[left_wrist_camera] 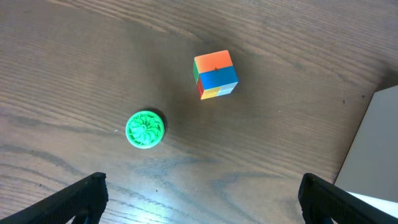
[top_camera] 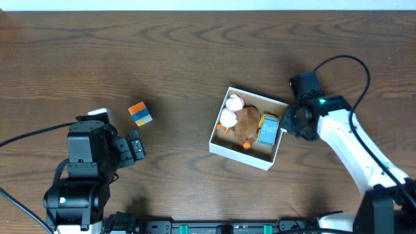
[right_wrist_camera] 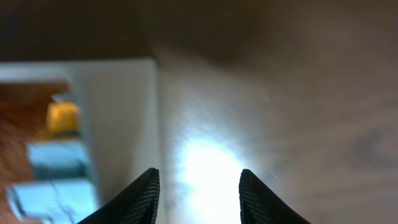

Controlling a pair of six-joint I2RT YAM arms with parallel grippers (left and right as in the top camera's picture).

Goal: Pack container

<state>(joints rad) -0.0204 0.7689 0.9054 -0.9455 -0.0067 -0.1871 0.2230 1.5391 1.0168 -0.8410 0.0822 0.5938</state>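
Note:
My left gripper will next move past the green disc to the multicoloured cube, and there it should close on opposite sides of the cube [top_camera: 140, 114] [left_wrist_camera: 216, 75].
The container [top_camera: 240, 155] is a square shallow box, white outside and tan inside, at the table's centre right. It holds a brown plush toy [top_camera: 246, 125], two white-and-pink toys [top_camera: 229, 110] and a blue toy car [top_camera: 268, 129]. A multicoloured cube [top_camera: 140, 114] lies on the table to the left; it also shows in the left wrist view [left_wrist_camera: 215, 74], near a green ridged disc [left_wrist_camera: 145, 129]. My left gripper [left_wrist_camera: 202, 199] is open and empty, short of both. My right gripper [right_wrist_camera: 199, 193] is open and empty, low over the table just outside the container's right wall [right_wrist_camera: 118, 112].
The left arm [top_camera: 88, 156] sits at the front left and hides the green disc from the overhead camera. The right arm [top_camera: 351, 140] reaches in from the front right. A white flat surface [left_wrist_camera: 373, 149] shows at the right edge of the left wrist view.

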